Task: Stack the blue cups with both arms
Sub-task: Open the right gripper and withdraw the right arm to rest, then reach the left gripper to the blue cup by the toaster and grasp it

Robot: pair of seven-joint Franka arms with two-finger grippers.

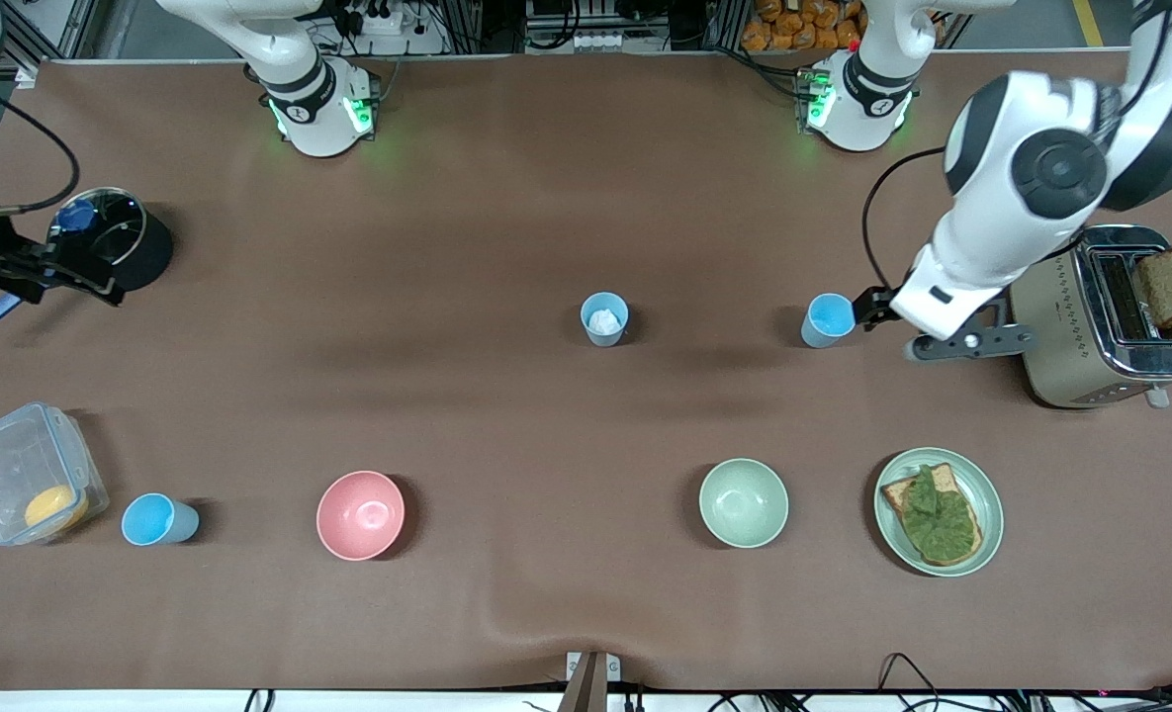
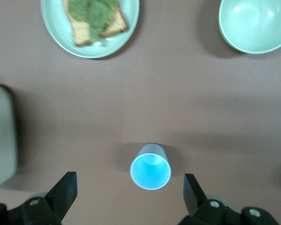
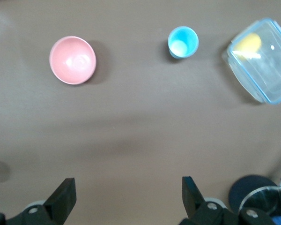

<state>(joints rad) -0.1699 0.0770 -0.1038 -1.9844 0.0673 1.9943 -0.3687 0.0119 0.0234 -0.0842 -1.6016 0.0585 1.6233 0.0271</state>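
The blue cup's rim [image 1: 810, 313] [image 2: 170, 171] beside the toaster is to be gripped next, and I should close my left gripper on it at the side facing the cup with something white.
Three blue cups stand upright on the brown table. One cup [image 1: 829, 319] [image 2: 150, 167] stands beside the toaster, and my left gripper [image 1: 877, 311] [image 2: 129, 178] hovers high above it, open, with the cup between and just ahead of the fingertips in the left wrist view, untouched. A second cup [image 1: 605, 318] at mid-table holds something white. The third cup [image 1: 155, 519] [image 3: 182, 42] stands near the front camera, beside a clear box. My right gripper [image 1: 27, 272] [image 3: 127, 182] hangs open and empty over bare table next to a black pot.
Pink bowl [image 1: 360, 514] [image 3: 72, 60] and pale green bowl [image 1: 743, 502] [image 2: 254, 23] sit in the near row. A plate [image 1: 986, 494] [image 2: 51, 28] holds toast with greens. There is a toaster [image 1: 1110, 316] with bread, a black pot [image 1: 116, 242] and a clear box [image 1: 27, 475] [image 3: 267, 70].
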